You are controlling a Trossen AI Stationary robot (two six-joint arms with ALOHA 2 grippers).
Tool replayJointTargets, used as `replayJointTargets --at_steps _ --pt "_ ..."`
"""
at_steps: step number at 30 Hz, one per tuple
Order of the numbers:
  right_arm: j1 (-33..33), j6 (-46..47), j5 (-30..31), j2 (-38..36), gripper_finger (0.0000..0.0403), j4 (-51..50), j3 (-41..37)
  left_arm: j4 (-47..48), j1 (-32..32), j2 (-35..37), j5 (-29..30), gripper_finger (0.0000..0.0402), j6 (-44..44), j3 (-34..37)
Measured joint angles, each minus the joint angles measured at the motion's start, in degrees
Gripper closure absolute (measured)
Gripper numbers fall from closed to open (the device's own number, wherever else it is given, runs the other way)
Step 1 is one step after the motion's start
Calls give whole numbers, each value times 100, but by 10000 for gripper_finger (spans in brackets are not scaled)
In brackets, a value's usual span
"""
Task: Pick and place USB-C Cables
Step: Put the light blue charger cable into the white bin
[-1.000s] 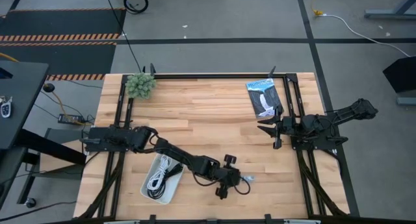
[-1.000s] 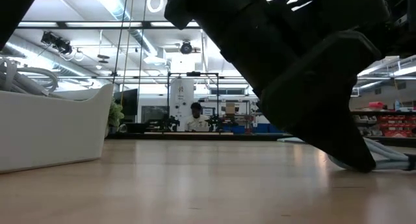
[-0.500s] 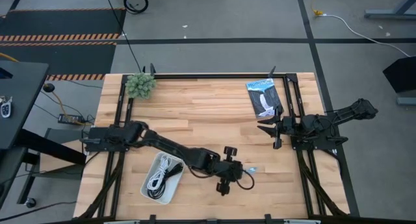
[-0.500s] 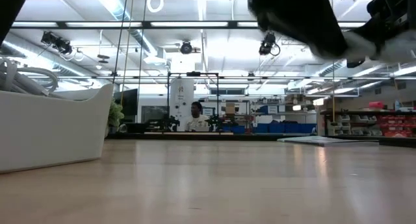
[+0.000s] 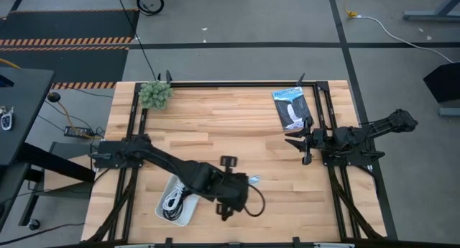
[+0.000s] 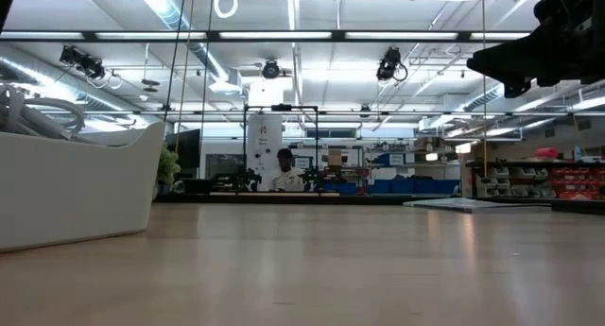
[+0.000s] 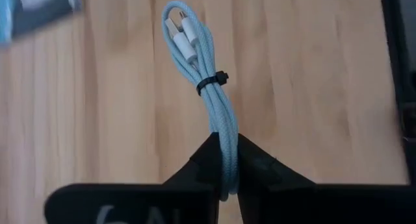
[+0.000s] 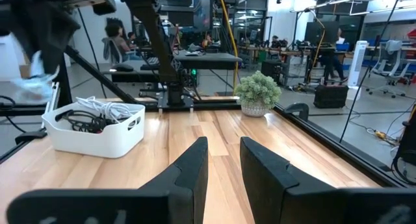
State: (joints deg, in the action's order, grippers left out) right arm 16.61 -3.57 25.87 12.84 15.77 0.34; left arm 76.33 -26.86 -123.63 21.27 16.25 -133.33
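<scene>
My left gripper is going to let go of the light blue cable in the white tray (image 5: 187, 201) beside the white cable.
My left gripper (image 5: 243, 182) hovers above the table's near middle, just right of the white tray (image 5: 164, 213), and is shut on the short light blue USB-C cable (image 7: 198, 68). That cable is a bundle bound by a black tie (image 7: 211, 81). A white cable (image 5: 175, 198) and a black cable (image 5: 189, 192) lie inside the tray, and also show in the right wrist view (image 8: 91, 112). My right gripper (image 5: 297, 142) waits open near the table's right edge, touching nothing. My left gripper pinches the light blue cable between its two fingers at one looped end of the bundle (image 7: 226, 160). The fingers lie along the bundle. The rest sticks out past the fingertips, with the connectors (image 7: 181, 30) farthest out, and the whole cable is lifted clear of the table.
A flat black-and-blue packet (image 5: 291, 108) lies near the far right corner. A small green plant (image 5: 155, 94) stands at the far left corner. Bare wood spreads across the table's middle (image 5: 230, 133). A person sits far behind the table (image 6: 285, 171).
My left gripper has risen from the tabletop with the light blue cable and moved toward the table's left, nearer the tray. The cable has been lifted clear of the wood. The arm has mostly left the low view.
</scene>
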Motion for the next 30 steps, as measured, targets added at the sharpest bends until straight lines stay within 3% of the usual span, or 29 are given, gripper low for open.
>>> replayJointTargets --at_steps 9,17,23,30 --pt "-1 0 2 0 306 11 2 1402 -731 106 -462 366 1965 -156" --pt "0 0 2 0 306 27 0 1359 -1432 237 -321 371 2629 274" --pt "1 0 1 0 306 27 0 1367 -1483 1052 -323 372 3479 1654" --pt "-1 0 0 2 306 123 0 1233 -1866 2296 -428 365 5696 3550"
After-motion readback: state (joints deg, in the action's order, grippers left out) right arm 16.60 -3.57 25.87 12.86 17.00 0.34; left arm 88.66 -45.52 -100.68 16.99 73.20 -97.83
